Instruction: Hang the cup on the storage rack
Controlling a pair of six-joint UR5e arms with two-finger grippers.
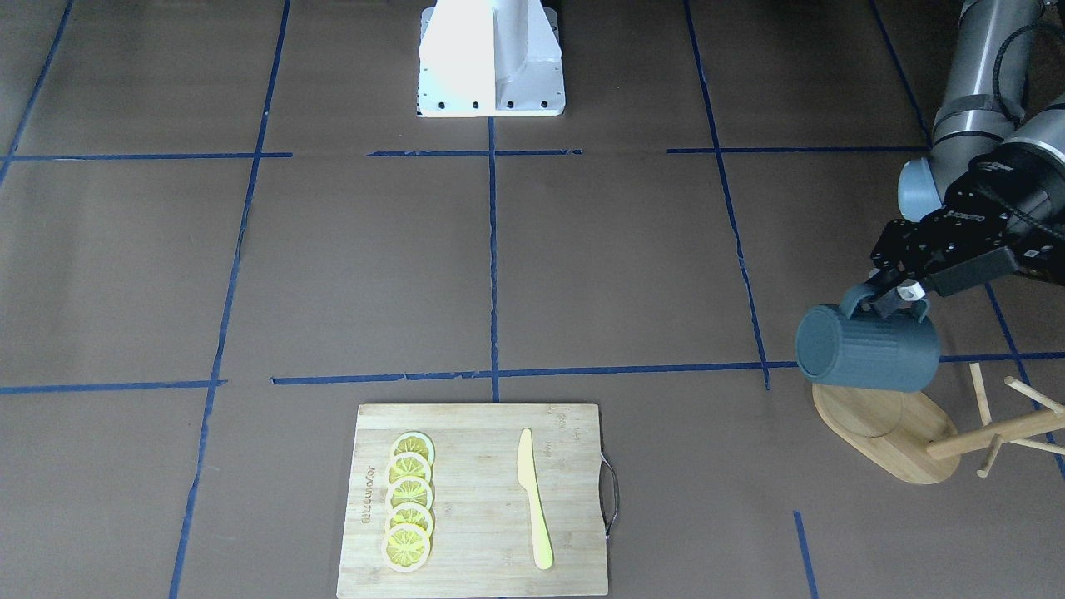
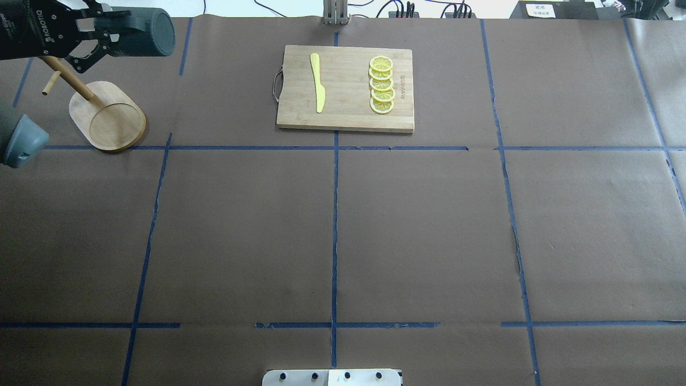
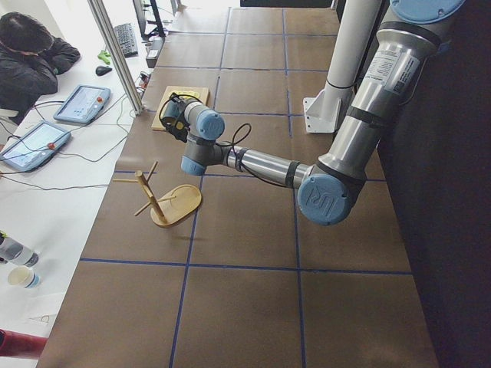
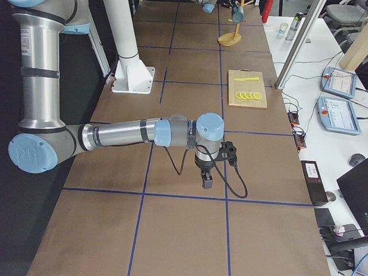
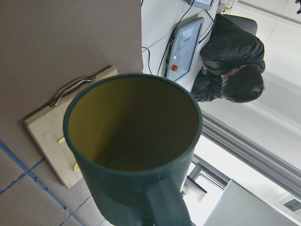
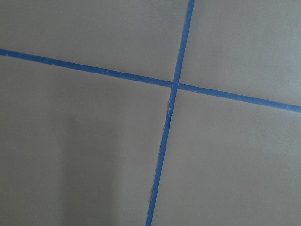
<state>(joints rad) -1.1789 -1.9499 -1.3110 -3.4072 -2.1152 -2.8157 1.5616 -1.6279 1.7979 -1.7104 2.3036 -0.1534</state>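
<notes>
I should release the cup, now held well above the rack's flat base, from my left gripper on one of the storage rack's wooden pegs (image 1: 1009, 406), on the side of the post that faces the white base.
The cup (image 1: 865, 348) is dark teal-grey and ribbed. It hangs on its side in the air, well above the flat base (image 1: 882, 424) of the storage rack. My left gripper (image 1: 890, 295) is shut on the cup's handle. In the overhead view the cup (image 2: 144, 38) sits at the far left with the gripper (image 2: 102, 37) beside it, above the rack's post (image 2: 67, 80). The left wrist view looks into the cup's yellow interior (image 5: 127, 127). My right gripper (image 4: 207, 181) points down over the table and shows only in the exterior right view; I cannot tell whether it is open or shut.
A bamboo cutting board (image 1: 478, 499) with lemon slices (image 1: 408, 512) and a yellow knife (image 1: 532, 499) lies at the table's middle on the operators' side. The robot's white base (image 1: 491, 58) is opposite. A seated person (image 3: 34, 54) and tablets are beyond the table edge.
</notes>
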